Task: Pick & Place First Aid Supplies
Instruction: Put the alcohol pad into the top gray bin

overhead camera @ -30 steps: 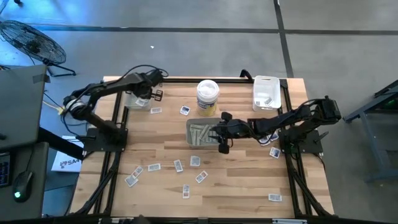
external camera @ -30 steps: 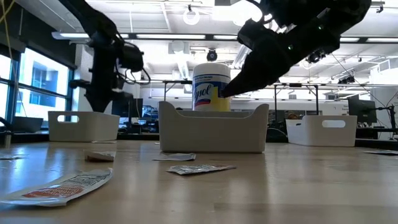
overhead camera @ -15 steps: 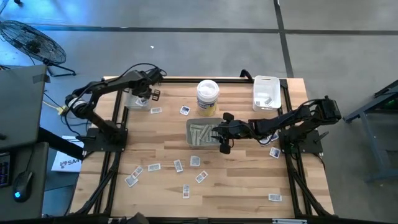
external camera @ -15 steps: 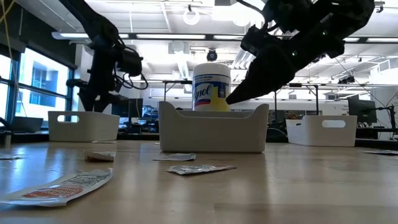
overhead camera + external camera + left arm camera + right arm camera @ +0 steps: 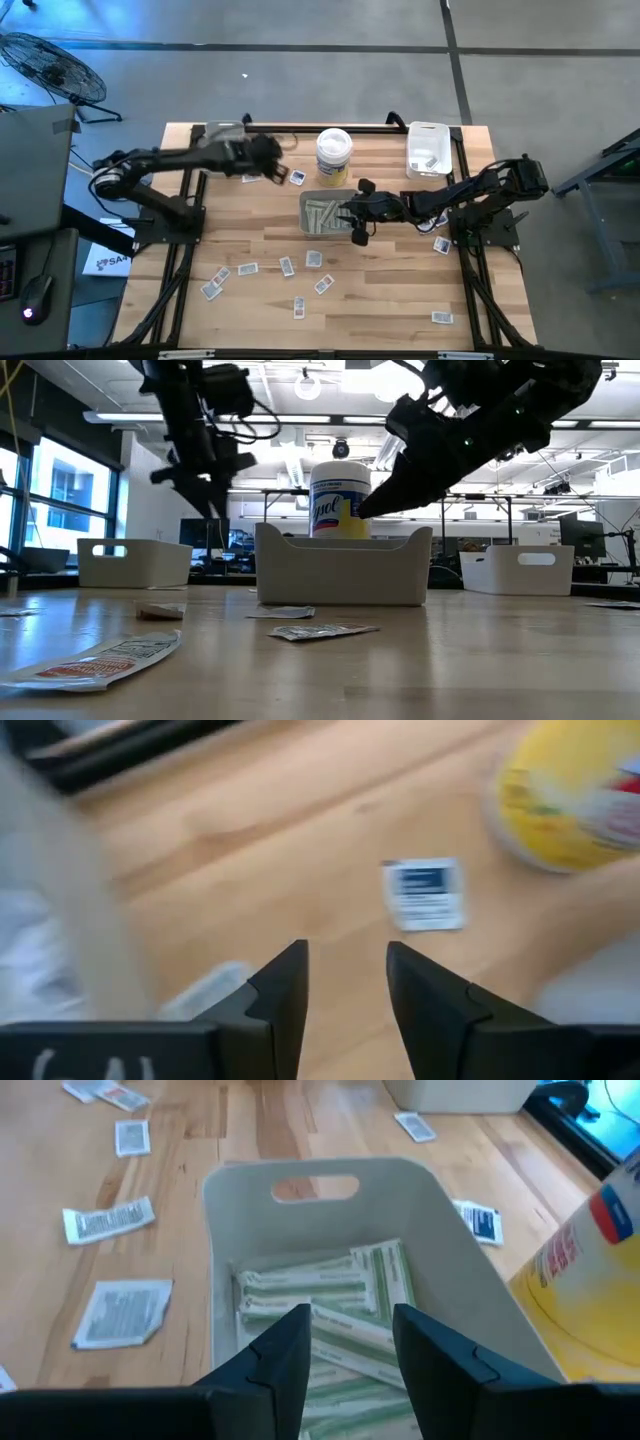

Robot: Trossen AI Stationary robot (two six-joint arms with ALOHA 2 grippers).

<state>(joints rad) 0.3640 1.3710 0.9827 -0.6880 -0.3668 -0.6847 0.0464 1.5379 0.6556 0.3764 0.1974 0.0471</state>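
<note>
My left gripper needs to go next to the white square packet with blue print (image 5: 297, 177) (image 5: 426, 896) beside the tall white tub and close there.
The first aid supplies are flat packets scattered over the wooden table. A white square packet with blue print (image 5: 425, 893) lies flat near the tub, ahead of my left gripper (image 5: 345, 985). That gripper (image 5: 274, 170) hangs open above the table's far left part and touches nothing. Long pale strips (image 5: 330, 1295) lie in the grey tray (image 5: 322, 213) at the table's middle. My right gripper (image 5: 348, 1345) hovers open above that tray, its fingers clear of the strips. Several more packets (image 5: 287, 266) lie flat on the near half.
A tall white tub with a yellow label (image 5: 334, 157) stands just behind the grey tray. A white tray (image 5: 428, 148) stands at the far right, and another white tray (image 5: 135, 563) at the far left. Packets (image 5: 441, 244) lie by the right arm's base.
My left gripper has swung from above the far-left white tray toward the table's right, toward the tub, rising a little as it went. It now hangs over the bare wood near the blue-printed packet.
</note>
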